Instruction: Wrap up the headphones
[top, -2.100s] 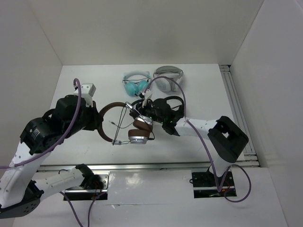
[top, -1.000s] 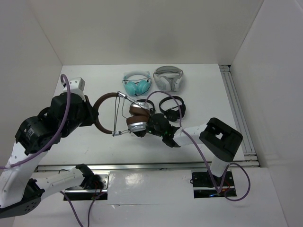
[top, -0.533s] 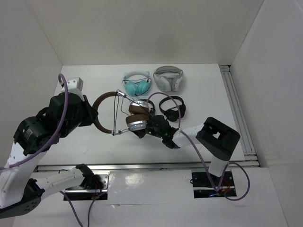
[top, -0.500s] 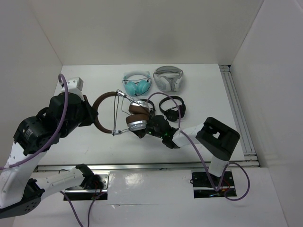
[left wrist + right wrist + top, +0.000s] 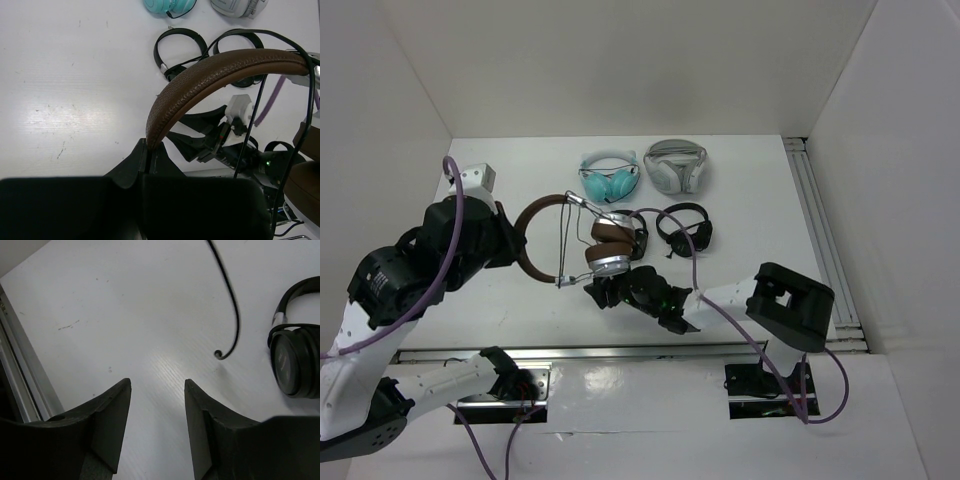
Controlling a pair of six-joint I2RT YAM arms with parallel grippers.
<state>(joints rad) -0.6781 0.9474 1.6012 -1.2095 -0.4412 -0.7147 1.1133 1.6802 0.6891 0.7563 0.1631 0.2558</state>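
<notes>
Next, my right gripper goes to the curled loose end (image 5: 589, 244) (image 5: 230, 350) of the thin black cable, next to the silver-and-brown ear cups, and closes there.
The headphones have a dark brown headband (image 5: 532, 222) and silver-and-brown ear cups (image 5: 610, 250). They are held up over the middle-left of the table. My left gripper (image 5: 516, 246) is shut on the headband, and the left wrist view shows the band (image 5: 220, 70) rising out of the closed jaws (image 5: 149, 146). A thin black cable (image 5: 233, 300) with a curled end hangs above the table ahead of my right gripper (image 5: 157, 384). My right gripper (image 5: 597, 294) is open and empty, low over the table, just in front of the ear cups.
Teal headphones (image 5: 610, 178) and white-grey headphones (image 5: 675, 165) lie at the back. A small black pair (image 5: 685, 228) lies right of the ear cups and also shows in the right wrist view (image 5: 295, 360). Metal rails run along the front edge (image 5: 620, 350) and right side (image 5: 820, 230).
My right gripper has pulled away from the ear cups toward the front of the table and now faces left. The left gripper and headband have risen a little over the last second.
</notes>
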